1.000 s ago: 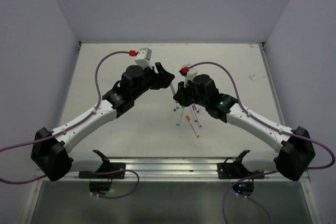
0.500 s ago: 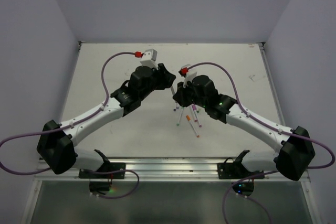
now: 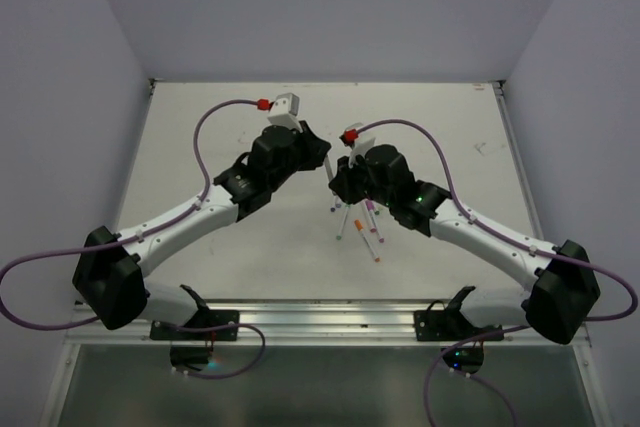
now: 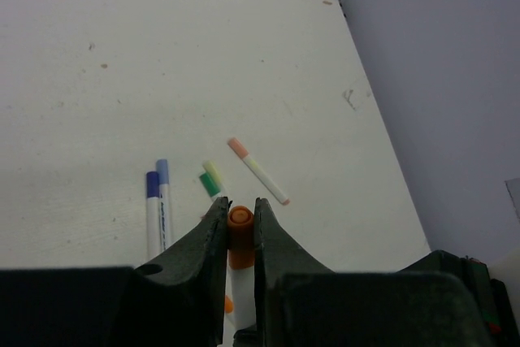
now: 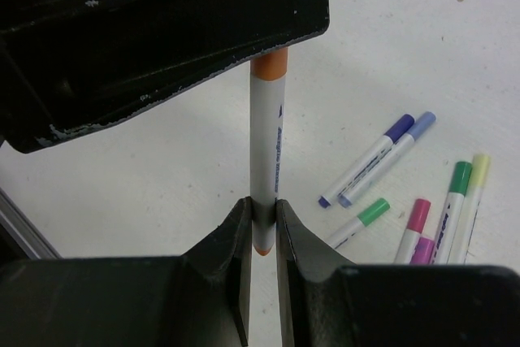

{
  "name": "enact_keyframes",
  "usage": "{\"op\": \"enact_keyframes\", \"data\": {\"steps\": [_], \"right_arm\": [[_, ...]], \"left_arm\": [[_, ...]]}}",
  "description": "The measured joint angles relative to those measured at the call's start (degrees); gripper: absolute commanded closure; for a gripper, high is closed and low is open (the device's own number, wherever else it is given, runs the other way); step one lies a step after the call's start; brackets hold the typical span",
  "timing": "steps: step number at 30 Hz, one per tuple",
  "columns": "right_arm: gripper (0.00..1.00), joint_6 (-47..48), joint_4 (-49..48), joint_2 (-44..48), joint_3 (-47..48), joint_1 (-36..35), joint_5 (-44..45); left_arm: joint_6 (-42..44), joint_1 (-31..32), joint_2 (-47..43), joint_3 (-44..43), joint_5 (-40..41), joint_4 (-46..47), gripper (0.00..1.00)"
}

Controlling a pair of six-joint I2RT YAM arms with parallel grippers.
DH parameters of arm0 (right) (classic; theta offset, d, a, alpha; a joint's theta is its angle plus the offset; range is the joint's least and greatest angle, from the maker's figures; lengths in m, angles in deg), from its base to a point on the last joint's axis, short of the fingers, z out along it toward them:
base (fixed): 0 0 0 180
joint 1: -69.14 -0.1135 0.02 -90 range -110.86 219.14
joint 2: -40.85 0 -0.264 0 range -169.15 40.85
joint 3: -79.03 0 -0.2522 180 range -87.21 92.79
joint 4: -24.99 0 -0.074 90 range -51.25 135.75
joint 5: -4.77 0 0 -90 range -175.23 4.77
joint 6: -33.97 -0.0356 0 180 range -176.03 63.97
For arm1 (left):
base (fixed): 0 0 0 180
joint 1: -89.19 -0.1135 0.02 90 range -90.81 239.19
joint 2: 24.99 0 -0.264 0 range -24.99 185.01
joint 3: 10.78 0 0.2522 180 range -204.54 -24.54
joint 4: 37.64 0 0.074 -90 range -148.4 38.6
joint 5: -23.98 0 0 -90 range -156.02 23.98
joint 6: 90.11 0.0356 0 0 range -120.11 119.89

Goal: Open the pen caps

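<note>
The pen's white body is pinched only by its tail end in my right gripper, so that gripper should open and take the pen's body nearer its middle (image 5: pixel 265 170) before the cap is pulled.
An orange-capped pen (image 5: pixel 264 144) with a white barrel is held in the air between the two arms. My left gripper (image 4: pixel 240 215) is shut on its orange pen cap (image 4: pixel 240 233). My right gripper (image 5: pixel 262 215) is shut on the white barrel near its orange tail end. In the right wrist view the cap (image 5: pixel 269 64) disappears under the left gripper's black fingers (image 5: pixel 162 30). In the top view the left gripper (image 3: pixel 322 159) and right gripper (image 3: pixel 337 175) meet near the table's middle. Other capped pens lie on the table below.
Loose pens lie on the white table (image 3: pixel 220 127): two blue-capped ones (image 5: pixel 378 158), a green one (image 5: pixel 361 219), pink ones (image 5: pixel 416 229), and a green and a yellow one (image 5: pixel 459 197). In the top view they form a cluster (image 3: pixel 362 229) in front of the right gripper.
The left arm has shifted slightly right toward the right gripper, and its jaws have closed onto the orange cap. The right arm has kept still, holding the barrel.
</note>
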Motion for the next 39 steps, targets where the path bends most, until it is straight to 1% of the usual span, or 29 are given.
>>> {"op": "enact_keyframes", "data": {"steps": [8,13,17,18,19,21,22,23,24,31,39], "right_arm": [[1.00,0.07,-5.18,0.61,-3.63,-0.24,-0.37],[1.00,0.07,-8.35,2.49,-5.73,-0.33,-0.48],[1.00,0.11,-8.90,3.45,-6.10,-0.33,-0.48],[0.95,0.13,-8.92,3.50,-6.10,-0.33,-0.48],[0.83,0.13,-8.87,3.48,-6.10,-0.33,-0.50],[0.72,0.17,-8.76,3.48,-6.10,-0.33,-0.50],[0.59,0.13,-8.76,3.45,-6.10,-0.33,-0.50],[0.59,0.26,-8.76,3.43,-6.10,-0.33,-0.48],[0.52,0.20,-8.76,3.43,-6.10,-0.33,-0.50],[0.51,0.31,-8.92,2.91,-6.10,-0.33,-0.50],[0.51,0.13,-9.99,-0.48,-6.10,-0.33,-1.99]], "left_arm": [[-0.09,0.59,-0.26,0.00,3.41,-1.60,1.00],[-1.01,0.68,-1.40,0.04,3.61,-2.03,1.00],[-2.56,0.63,-2.08,0.74,3.54,-0.92,1.00],[-2.73,0.63,-2.16,0.98,3.54,-0.68,1.00],[-2.93,0.61,-2.25,1.25,3.54,-0.44,1.00],[-3.19,0.61,-2.27,1.53,3.56,-0.24,1.00],[-3.30,0.61,-2.29,1.64,3.58,-0.11,1.00],[-3.39,0.61,-2.34,1.79,3.65,0.15,1.00],[-3.54,0.61,-2.36,1.86,3.65,0.22,1.00],[-4.07,0.55,-2.45,2.36,3.61,0.63,1.00],[-5.14,0.55,-3.32,3.80,3.41,1.57,1.00]]}}
